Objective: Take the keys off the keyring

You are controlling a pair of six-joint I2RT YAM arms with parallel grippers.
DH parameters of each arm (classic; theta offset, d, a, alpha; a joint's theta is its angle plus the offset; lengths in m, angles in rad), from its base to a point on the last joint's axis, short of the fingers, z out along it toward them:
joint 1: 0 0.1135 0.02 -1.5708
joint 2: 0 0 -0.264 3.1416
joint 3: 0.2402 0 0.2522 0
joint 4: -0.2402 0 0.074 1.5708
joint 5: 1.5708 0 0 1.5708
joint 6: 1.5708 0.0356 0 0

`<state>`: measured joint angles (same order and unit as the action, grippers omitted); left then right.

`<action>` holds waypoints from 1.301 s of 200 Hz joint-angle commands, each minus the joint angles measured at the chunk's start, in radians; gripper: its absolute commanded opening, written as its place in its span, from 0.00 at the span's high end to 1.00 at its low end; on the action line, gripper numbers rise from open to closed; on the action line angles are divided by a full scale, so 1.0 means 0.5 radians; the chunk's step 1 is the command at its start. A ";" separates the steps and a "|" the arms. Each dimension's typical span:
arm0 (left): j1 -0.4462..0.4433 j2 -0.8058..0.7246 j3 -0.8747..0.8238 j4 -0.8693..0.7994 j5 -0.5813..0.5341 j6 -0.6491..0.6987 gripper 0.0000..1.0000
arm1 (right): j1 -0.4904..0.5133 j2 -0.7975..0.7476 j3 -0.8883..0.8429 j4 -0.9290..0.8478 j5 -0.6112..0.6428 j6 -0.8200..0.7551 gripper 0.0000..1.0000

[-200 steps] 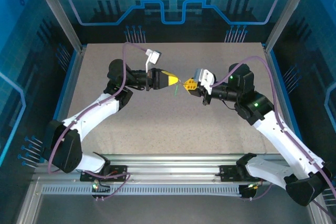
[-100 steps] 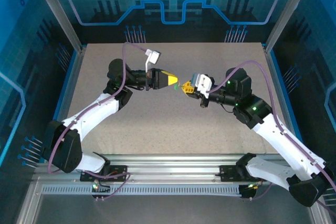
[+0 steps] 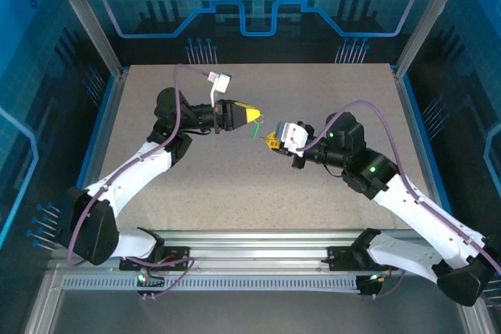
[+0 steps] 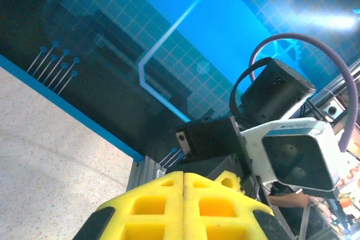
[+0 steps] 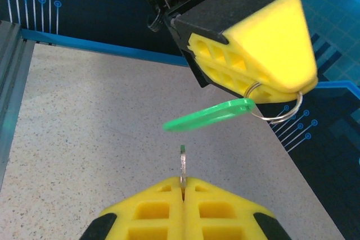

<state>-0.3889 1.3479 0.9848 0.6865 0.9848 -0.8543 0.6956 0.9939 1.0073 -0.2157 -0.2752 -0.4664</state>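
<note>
Next, my left gripper lets go of the keyring onto the beige table (image 3: 225, 161), well below where the gripper is now and a little farther outward from its base.
My left gripper (image 3: 255, 114) is shut on the keyring (image 5: 275, 113), a thin silvery loop sticking out under its yellow fingers (image 5: 264, 54). A bright green plastic piece (image 5: 208, 115) hangs on the ring and slants down to the left; it also shows as a green sliver (image 3: 254, 130) from above. My right gripper (image 5: 184, 185) is shut on a thin silvery key (image 5: 181, 167), seen edge-on with a small green tip. This key stands just below the green piece, apart from it and the ring. In the left wrist view, the left gripper (image 4: 184, 176) has its pads pressed together.
The speckled beige table (image 3: 235, 185) lies under both grippers, with blue walls and metal posts around it. The right wrist camera (image 4: 295, 153) sits close in front of the left fingers. An aluminium rail (image 3: 258, 244) runs along the near edge.
The grippers were tip to tip one second ago. The right gripper has drawn back toward the near side with the silvery key, and the left has lifted slightly away with the ring and green piece.
</note>
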 commanded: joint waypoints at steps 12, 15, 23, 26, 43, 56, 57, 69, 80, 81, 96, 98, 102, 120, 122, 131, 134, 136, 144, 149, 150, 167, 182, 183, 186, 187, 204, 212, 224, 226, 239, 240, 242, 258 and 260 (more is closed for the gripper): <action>0.032 -0.158 -0.040 -0.613 -0.299 0.424 1.00 | -0.035 -0.008 -0.042 0.050 0.059 0.232 1.00; 0.032 -0.170 -0.037 -0.692 -0.346 0.470 1.00 | -0.039 -0.009 -0.053 0.055 0.062 0.261 1.00; 0.032 -0.198 -0.042 -0.852 -0.450 0.573 1.00 | -0.051 -0.022 -0.092 0.076 0.067 0.321 1.00; 0.032 -0.208 -0.048 -0.898 -0.485 0.599 1.00 | -0.053 -0.028 -0.109 0.086 0.074 0.342 1.00; 0.032 -0.250 -0.079 -1.131 -0.697 0.716 1.00 | -0.070 -0.057 -0.215 0.130 0.108 0.443 1.00; 0.032 -0.269 -0.117 -1.277 -0.880 0.752 1.00 | -0.091 -0.083 -0.312 0.164 0.141 0.519 1.00; 0.032 -0.269 -0.121 -1.285 -0.890 0.755 1.00 | -0.092 -0.084 -0.321 0.167 0.140 0.525 1.00; 0.032 -0.262 -0.160 -1.383 -1.021 0.803 1.00 | -0.119 -0.114 -0.399 0.219 0.131 0.601 1.00; 0.032 -0.244 -0.191 -1.484 -1.166 0.813 1.00 | -0.143 -0.143 -0.466 0.260 0.132 0.660 1.00; 0.032 -0.243 -0.195 -1.488 -1.177 0.814 1.00 | -0.143 -0.147 -0.472 0.263 0.131 0.665 1.00; 0.032 -0.212 -0.259 -1.552 -1.355 0.794 1.00 | -0.161 -0.181 -0.544 0.304 0.147 0.722 1.00; 0.032 -0.207 -0.268 -1.553 -1.369 0.794 1.00 | -0.163 -0.186 -0.552 0.307 0.148 0.729 1.00; 0.032 -0.193 -0.283 -1.563 -1.406 0.798 1.00 | -0.166 -0.194 -0.569 0.319 0.149 0.742 1.00; 0.033 -0.100 -0.309 -1.648 -1.574 0.802 1.00 | -0.174 -0.205 -0.639 0.360 0.161 0.804 1.00; 0.032 -0.088 -0.310 -1.657 -1.593 0.802 1.00 | -0.175 -0.205 -0.642 0.363 0.161 0.808 1.00; 0.032 -0.034 -0.317 -1.694 -1.676 0.788 1.00 | -0.173 -0.203 -0.671 0.378 0.162 0.834 1.00; 0.032 -0.012 -0.316 -1.699 -1.691 0.787 1.00 | -0.173 -0.202 -0.678 0.383 0.163 0.842 1.00; 0.032 0.001 -0.317 -1.701 -1.699 0.787 1.00 | -0.174 -0.202 -0.682 0.386 0.166 0.848 1.00; 0.032 0.050 -0.317 -1.712 -1.735 0.774 1.00 | -0.173 -0.202 -0.705 0.402 0.176 0.872 1.00; 0.032 0.085 -0.318 -1.719 -1.757 0.763 1.00 | -0.175 -0.205 -0.717 0.414 0.178 0.885 1.00; 0.032 0.092 -0.317 -1.718 -1.759 0.763 1.00 | -0.174 -0.205 -0.720 0.415 0.179 0.886 1.00; 0.032 0.199 -0.308 -1.726 -1.814 0.745 1.00 | -0.174 -0.203 -0.756 0.447 0.185 0.925 1.00; 0.033 0.304 -0.276 -1.756 -1.864 0.740 1.00 | -0.176 -0.195 -0.777 0.472 0.194 0.948 1.00; 0.033 0.312 -0.271 -1.759 -1.868 0.740 1.00 | -0.176 -0.195 -0.777 0.472 0.194 0.948 1.00; 0.032 0.335 -0.264 -1.765 -1.877 0.739 1.00 | -0.174 -0.193 -0.781 0.478 0.195 0.951 1.00; 0.032 0.341 -0.261 -1.767 -1.879 0.739 1.00 | -0.174 -0.193 -0.781 0.480 0.195 0.953 1.00; 0.033 0.442 -0.235 -1.761 -1.930 0.728 1.00 | -0.173 -0.182 -0.794 0.490 0.193 0.961 1.00; 0.035 0.475 -0.233 -1.740 -1.940 0.723 1.00 | -0.175 -0.178 -0.796 0.487 0.200 0.961 1.00; 0.035 0.516 -0.218 -1.728 -1.973 0.717 1.00 | -0.176 -0.172 -0.799 0.484 0.202 0.969 1.00; 0.035 0.522 -0.216 -1.726 -1.976 0.718 1.00 | -0.176 -0.172 -0.800 0.486 0.200 0.972 1.00; 0.038 0.545 -0.200 -1.732 -2.041 0.704 0.91 | -0.176 -0.166 -0.806 0.498 0.204 0.994 1.00; 0.038 0.546 -0.198 -1.732 -2.044 0.705 0.90 | -0.176 -0.164 -0.806 0.498 0.204 0.995 1.00; 0.038 0.547 -0.195 -1.730 -2.048 0.705 0.90 | -0.174 -0.160 -0.807 0.500 0.206 0.999 1.00; 0.038 0.528 -0.193 -1.732 -2.140 0.683 0.82 | -0.176 -0.134 -0.808 0.506 0.244 1.029 1.00; 0.038 0.523 -0.196 -1.732 -2.153 0.678 0.80 | -0.176 -0.133 -0.808 0.507 0.245 1.030 1.00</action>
<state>-0.3756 1.6180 0.8490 -0.1696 -0.0013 -0.4984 0.6186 0.9119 0.6136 -0.0059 -0.1837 0.0093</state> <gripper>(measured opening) 0.129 0.039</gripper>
